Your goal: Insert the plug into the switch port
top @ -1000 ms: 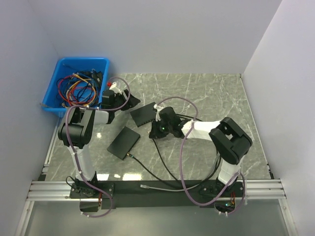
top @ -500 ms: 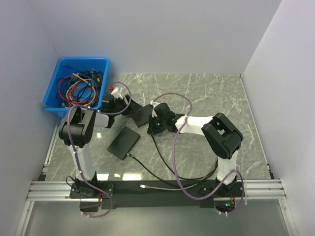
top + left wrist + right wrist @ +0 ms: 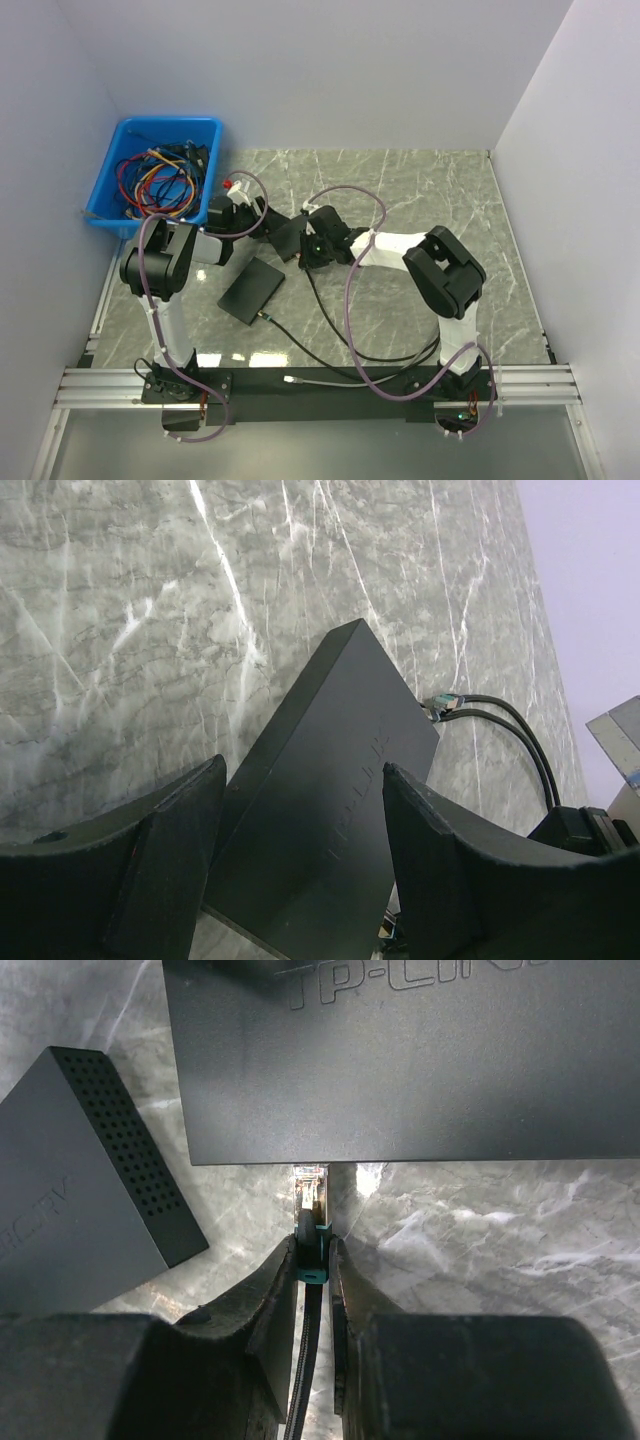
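Observation:
The plug will stay in the port on the switch's near edge (image 3: pixel 306 249) (image 3: pixel 311 1178), by the corner towards the vented box, when my right gripper leaves it there.
The black switch (image 3: pixel 286 238) lies flat on the marble between my two grippers. My left gripper (image 3: pixel 305 780) is open, one finger along each long side of the switch (image 3: pixel 330 810); I cannot tell whether they touch it. From the opposite side, my right gripper (image 3: pixel 313 1252) is shut on the plug (image 3: pixel 313 1232), a clear connector with a teal clip on a black cable. The plug's tip sits at the switch's (image 3: pixel 400 1070) near edge, at a port opening. The left wrist view shows the plug (image 3: pixel 443 702) against the switch's right side.
A second black box (image 3: pixel 252 290) with a vented side (image 3: pixel 80 1170) lies just left of the plug. A blue bin (image 3: pixel 205 130) of coloured cables stands at the back left. Black cables (image 3: pixel 300 335) trail across the table, and a white cable (image 3: pixel 320 381) lies by the front rail.
My left gripper has moved right, and its fingers now stand on either side of the switch. My right gripper has moved left and away from the bases, bringing the plug up to the switch's edge.

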Controlling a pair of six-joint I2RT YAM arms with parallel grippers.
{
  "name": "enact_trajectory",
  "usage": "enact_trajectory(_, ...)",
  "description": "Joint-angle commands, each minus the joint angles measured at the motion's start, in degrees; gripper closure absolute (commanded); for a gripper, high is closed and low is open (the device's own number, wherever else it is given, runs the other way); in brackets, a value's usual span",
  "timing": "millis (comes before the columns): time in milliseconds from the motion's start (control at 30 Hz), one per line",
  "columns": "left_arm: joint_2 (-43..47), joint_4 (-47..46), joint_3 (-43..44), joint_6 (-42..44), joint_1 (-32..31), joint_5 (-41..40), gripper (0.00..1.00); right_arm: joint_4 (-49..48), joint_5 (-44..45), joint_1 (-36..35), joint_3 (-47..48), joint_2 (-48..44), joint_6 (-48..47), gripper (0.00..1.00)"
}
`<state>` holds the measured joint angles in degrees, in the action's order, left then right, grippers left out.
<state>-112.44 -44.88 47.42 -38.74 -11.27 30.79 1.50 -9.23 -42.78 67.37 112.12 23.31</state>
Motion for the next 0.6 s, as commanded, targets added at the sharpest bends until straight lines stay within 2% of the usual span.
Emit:
enact_trajectory(0, 1.44, 0.15, -0.75, 0.24, -0.77, 1.21, 0.31, 0.61, 1.85, -0.46, 2.59, 1.09, -0.2, 1.0)
enact_trajectory(567, 2.32, 3.57, -0.49, 3.32, -1.04, -0.9, 0.31, 7.73, 7.21, -0.28, 9.09, 3.72, 0.24, 1.0)
